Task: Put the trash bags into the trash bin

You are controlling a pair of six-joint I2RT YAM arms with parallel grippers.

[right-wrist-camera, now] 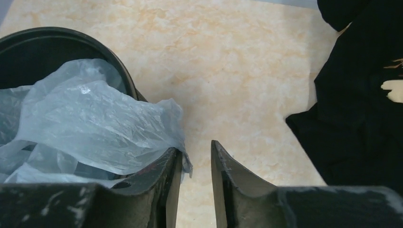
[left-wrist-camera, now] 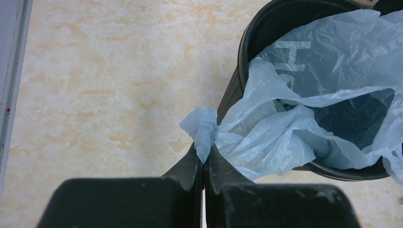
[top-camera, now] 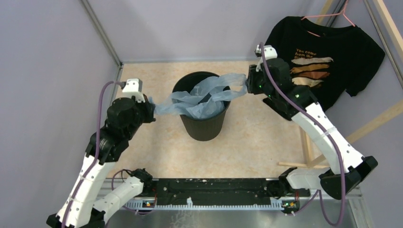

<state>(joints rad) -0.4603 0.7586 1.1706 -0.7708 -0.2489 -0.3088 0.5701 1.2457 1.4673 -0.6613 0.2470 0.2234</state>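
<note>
The trash bag's opening is stretched narrow across the trash bin. Next, my left gripper grips the bunched corner point(top-camera: 160, 107) again and pulls it toward the bin's near side.
The light-blue trash bag point(top-camera: 204, 97) is stretched across the mouth of the black trash bin point(top-camera: 204, 127), partly sagging inside it. My left gripper point(top-camera: 151, 108) is left of the bin and shut on a bunched corner of the bag; in the left wrist view the corner point(left-wrist-camera: 204, 126) is pinched between the closed jaws of the left gripper point(left-wrist-camera: 204, 159), beside the bin's rim point(left-wrist-camera: 244, 45). My right gripper point(top-camera: 247, 81) is at the bin's far right rim. In the right wrist view the right gripper point(right-wrist-camera: 195, 149) has its jaws apart, and the bag point(right-wrist-camera: 90, 123) lies over the left finger.
A black printed T-shirt point(top-camera: 328, 52) on a pink hanger hangs at the back right, close to my right arm; it also shows in the right wrist view point(right-wrist-camera: 361, 118). A wooden frame point(top-camera: 375, 123) stands at the right. Grey walls enclose the beige table point(top-camera: 256, 142).
</note>
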